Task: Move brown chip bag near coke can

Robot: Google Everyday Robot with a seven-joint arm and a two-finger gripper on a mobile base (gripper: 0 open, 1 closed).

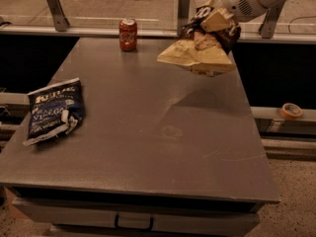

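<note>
Next, my gripper lets go of the brown chip bag on the grey table (144, 50), just in front of the coke can.
The brown chip bag (197, 53) hangs in the air above the far right part of the grey table (148, 132), its tan lower part spread out to the left and front. My gripper (213, 20) is shut on the bag's dark-brown top and holds it clear of the table. The coke can (128, 34), small and red with a silver top, stands upright at the table's far edge, left of the bag with a gap between them.
A dark blue chip bag (53, 110) lies flat near the table's left edge. A glass rail with metal posts (183, 6) runs behind the table. A roll of tape (291, 110) lies on a ledge to the right.
</note>
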